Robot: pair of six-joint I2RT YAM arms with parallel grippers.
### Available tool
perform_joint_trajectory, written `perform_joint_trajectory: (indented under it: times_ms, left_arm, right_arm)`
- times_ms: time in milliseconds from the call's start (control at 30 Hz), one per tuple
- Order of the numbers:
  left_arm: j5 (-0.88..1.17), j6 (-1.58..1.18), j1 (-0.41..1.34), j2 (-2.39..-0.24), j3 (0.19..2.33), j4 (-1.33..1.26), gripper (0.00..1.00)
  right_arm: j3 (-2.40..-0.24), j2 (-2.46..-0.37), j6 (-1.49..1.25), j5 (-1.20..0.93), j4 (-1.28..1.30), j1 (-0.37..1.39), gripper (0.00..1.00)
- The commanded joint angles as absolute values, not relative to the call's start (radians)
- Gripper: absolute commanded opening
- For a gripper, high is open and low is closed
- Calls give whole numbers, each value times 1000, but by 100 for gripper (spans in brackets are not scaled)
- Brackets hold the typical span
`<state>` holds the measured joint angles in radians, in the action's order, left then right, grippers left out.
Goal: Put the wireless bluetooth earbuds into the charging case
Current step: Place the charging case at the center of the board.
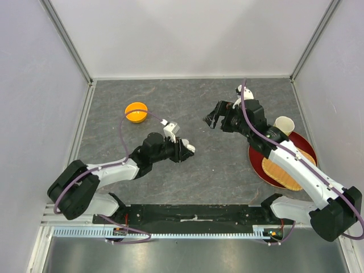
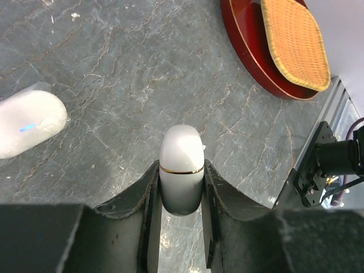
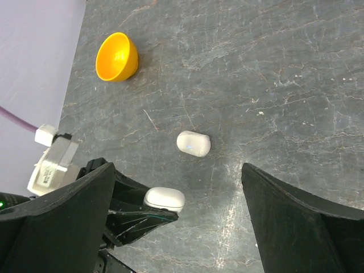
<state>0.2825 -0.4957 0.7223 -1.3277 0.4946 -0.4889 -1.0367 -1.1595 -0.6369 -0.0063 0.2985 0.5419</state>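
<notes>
Next, I put the charging case down on the table [image 1: 189,161] [image 2: 134,180] just in front of the second white case with my left gripper.
A small white charging case [image 2: 181,149] with a gold seam line is pinched by its lower half in my left gripper [image 2: 181,166], its lid closed. From above, that gripper [image 1: 185,149] hangs over the middle of the table with the case [image 1: 190,149] at its tip. A second white case [image 3: 193,143] with a blue light lies flat on the table, also at the left of the left wrist view [image 2: 28,122]. My right gripper [image 3: 177,168] hovers above the table, wide open and holding nothing. From above, it [image 1: 212,120] is behind and to the right of that case. No earbuds show in any view.
An orange bowl [image 1: 136,112] sits at the back left. On the right a red plate [image 1: 256,162] carries a wicker mat [image 1: 287,168], with a white cup [image 1: 283,124] behind it. A small white object [image 1: 242,91] shows behind the right arm.
</notes>
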Motion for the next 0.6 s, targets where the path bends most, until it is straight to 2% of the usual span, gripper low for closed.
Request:
perform_joint_trajectory:
  times_ms: [0,567]
  left_arm:
    - [324,-575,723,-1408,560,-491,2]
    - [310,-695,721,-1583,560,-492,4]
  right_arm:
    - [-1031,-1137,-641,-28,284,523,98]
    - [-1026,-1167,-632,-75,282,474,98]
